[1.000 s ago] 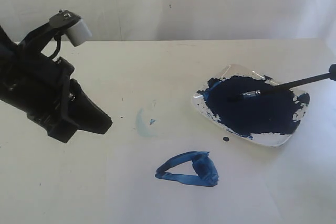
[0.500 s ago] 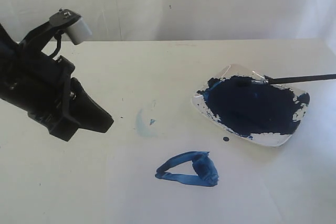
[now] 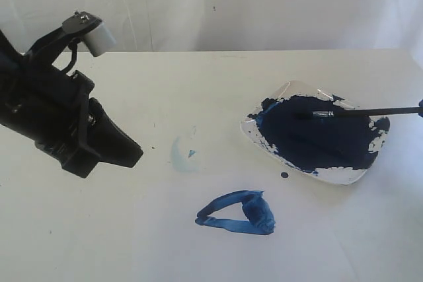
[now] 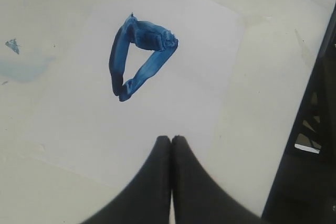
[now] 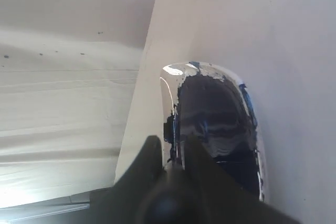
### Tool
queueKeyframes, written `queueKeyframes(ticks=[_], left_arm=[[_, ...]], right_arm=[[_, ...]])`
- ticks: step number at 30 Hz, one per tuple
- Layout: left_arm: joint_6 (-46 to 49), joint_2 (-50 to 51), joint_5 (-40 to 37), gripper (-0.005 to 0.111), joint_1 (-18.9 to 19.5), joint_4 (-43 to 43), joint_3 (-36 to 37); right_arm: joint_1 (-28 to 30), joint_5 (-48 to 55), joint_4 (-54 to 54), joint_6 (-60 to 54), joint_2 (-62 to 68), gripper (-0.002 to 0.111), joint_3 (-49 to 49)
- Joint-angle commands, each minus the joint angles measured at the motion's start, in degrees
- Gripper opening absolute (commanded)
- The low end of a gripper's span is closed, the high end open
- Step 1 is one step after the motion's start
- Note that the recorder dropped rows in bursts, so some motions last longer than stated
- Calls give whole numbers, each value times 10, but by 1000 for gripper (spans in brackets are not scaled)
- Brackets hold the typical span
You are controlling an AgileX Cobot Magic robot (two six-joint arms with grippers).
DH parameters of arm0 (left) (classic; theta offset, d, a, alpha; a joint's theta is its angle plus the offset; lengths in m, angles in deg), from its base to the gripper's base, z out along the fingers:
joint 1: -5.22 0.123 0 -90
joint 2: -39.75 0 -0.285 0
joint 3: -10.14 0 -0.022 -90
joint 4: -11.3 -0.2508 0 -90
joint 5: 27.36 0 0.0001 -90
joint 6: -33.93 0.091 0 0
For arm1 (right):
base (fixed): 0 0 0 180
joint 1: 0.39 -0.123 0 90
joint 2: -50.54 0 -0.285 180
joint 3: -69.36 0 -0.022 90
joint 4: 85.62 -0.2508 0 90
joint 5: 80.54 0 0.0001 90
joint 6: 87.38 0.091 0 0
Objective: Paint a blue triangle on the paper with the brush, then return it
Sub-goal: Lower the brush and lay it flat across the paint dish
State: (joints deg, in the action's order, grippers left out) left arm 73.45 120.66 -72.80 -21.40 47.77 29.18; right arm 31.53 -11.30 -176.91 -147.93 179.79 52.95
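The black-handled brush will go down from my right gripper across the dark paint pool in the paint dish (image 3: 360, 128).
The blue triangle (image 3: 234, 212) lies painted on the paper (image 3: 165, 242), below and left of the paint dish (image 3: 344, 173). The black-handled brush (image 3: 370, 111) lies nearly level over the dish, its ferrule and bristles in the dark paint pool (image 3: 310, 137). My right gripper (image 5: 172, 142) is shut on the brush (image 5: 171, 129) handle and points at the dish (image 5: 164, 85); in the exterior view it sits just at the right edge. My left gripper (image 4: 171, 139) is shut and empty, hovering over the paper (image 4: 199, 51) short of the triangle (image 4: 139, 56), and appears at the left as (image 3: 125, 153).
A faint pale-blue smudge (image 3: 180, 155) marks the cream tabletop (image 3: 198, 84) left of the dish, and a small dark paint dot (image 3: 284, 175) lies near the dish's front rim. A white wall stands behind the table.
The brush tip, which was a little nearer the dish's far rim half a second ago, has shifted slightly in the paint pool. The left arm has not moved.
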Motion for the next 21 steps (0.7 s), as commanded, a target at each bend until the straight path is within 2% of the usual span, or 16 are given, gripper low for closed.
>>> queueKeyframes(ticks=[1,21], left_arm=[[-3,-7,-10,0,2,17,4],[-3,-7,-17,0,2,17,4]], right_arm=[[4,7,-3,-7,7,0,-2],[-2,7,-3,-7,39,0,-2]])
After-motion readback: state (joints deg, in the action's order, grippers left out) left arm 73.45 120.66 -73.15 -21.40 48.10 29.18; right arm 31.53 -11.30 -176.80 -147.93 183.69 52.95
